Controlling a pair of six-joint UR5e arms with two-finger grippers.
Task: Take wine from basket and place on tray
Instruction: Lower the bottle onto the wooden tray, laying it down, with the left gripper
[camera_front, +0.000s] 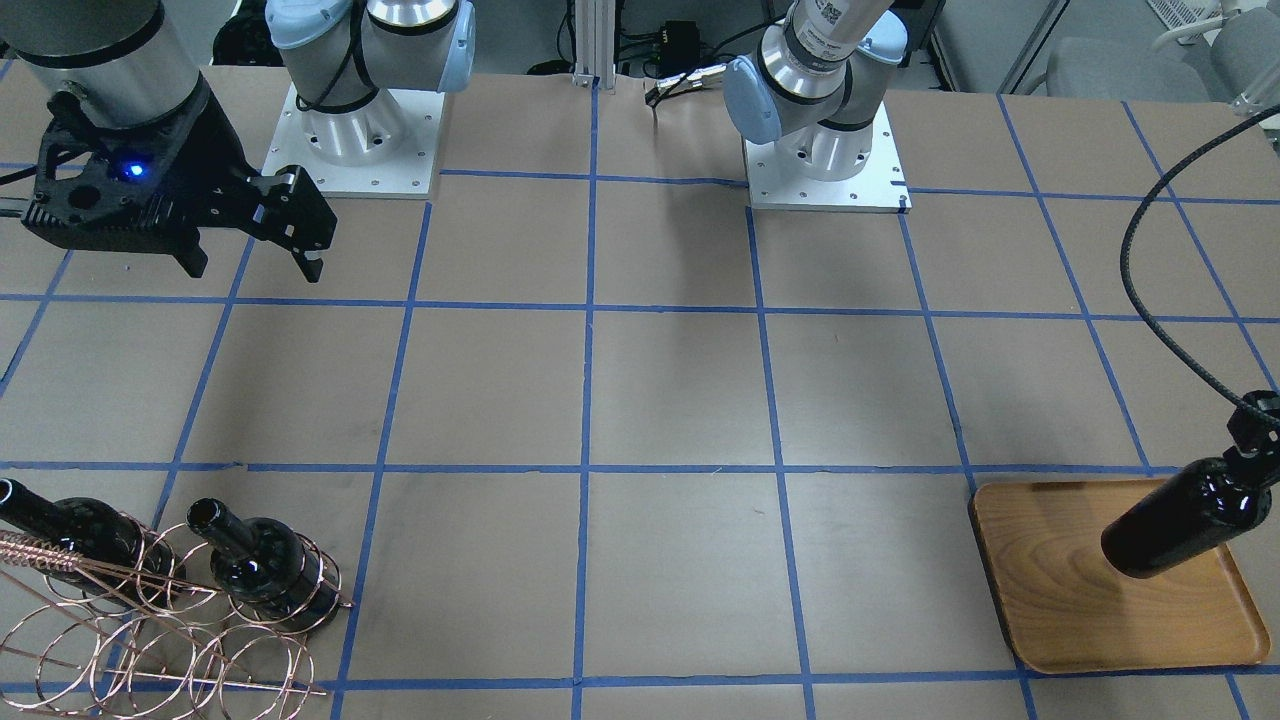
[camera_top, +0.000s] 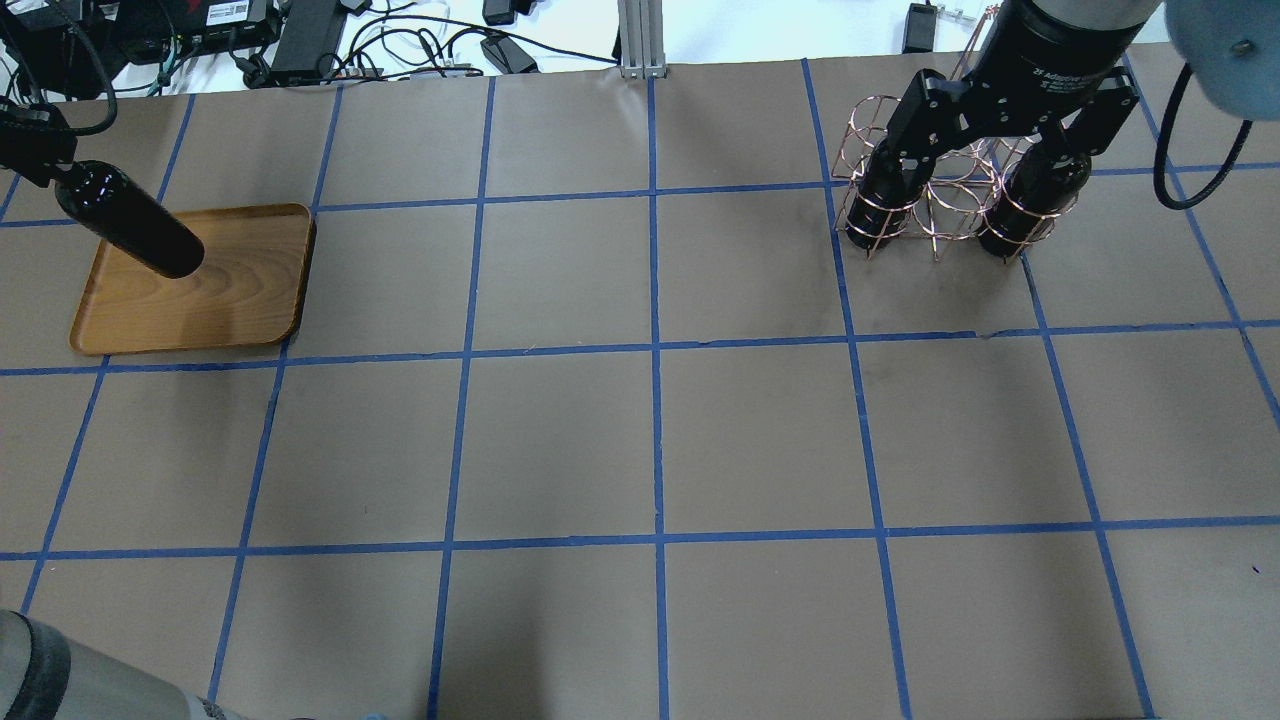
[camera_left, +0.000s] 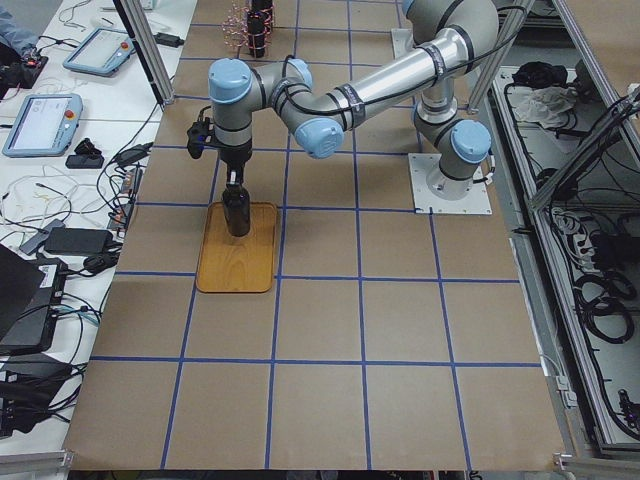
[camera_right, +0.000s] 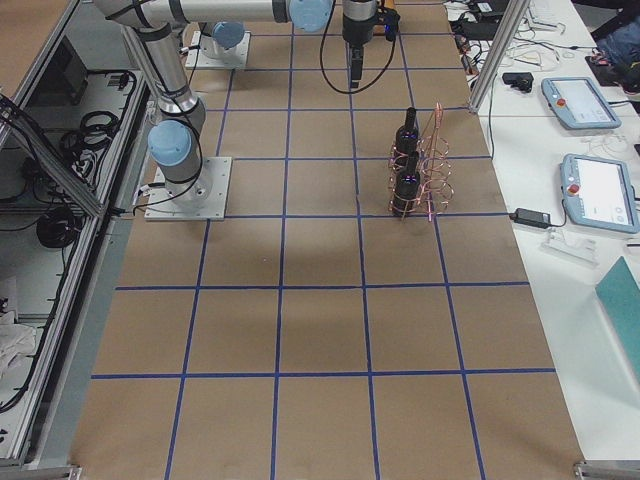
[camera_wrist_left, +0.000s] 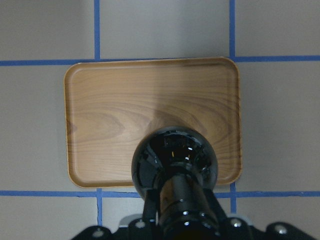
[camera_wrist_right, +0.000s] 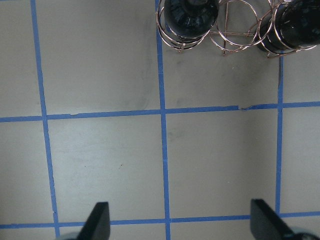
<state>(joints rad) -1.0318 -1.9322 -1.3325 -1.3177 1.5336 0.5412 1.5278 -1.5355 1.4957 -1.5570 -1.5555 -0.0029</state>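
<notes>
Next, I let go of the black wine bottle, now held upright over the tray's near part, with my left gripper, with the bottle standing upright near the middle of the wooden tray (camera_front: 1118, 554) (camera_wrist_left: 159, 144).
My left gripper (camera_top: 42, 158) is shut on the neck of a glossy black wine bottle (camera_top: 130, 222) and holds it upright, base down, over the wooden tray (camera_top: 230, 300). In the left wrist view the bottle (camera_wrist_left: 175, 162) hangs over the tray's (camera_wrist_left: 125, 100) near part; I cannot tell whether it touches. The copper wire basket (camera_top: 935, 195) stands at the far right with two more bottles (camera_top: 880, 195) (camera_top: 1035, 200) in its outer rings. My right gripper (camera_top: 985, 150) is open and empty, raised on the near side of the basket, fingers (camera_wrist_right: 100, 220) spread wide.
The table (camera_top: 650, 430) is brown paper with a blue tape grid. Cables and boxes (camera_top: 300, 30) lie beyond its far edge. The arm bases (camera_front: 350, 140) (camera_front: 825, 150) stand on white plates at the robot's side.
</notes>
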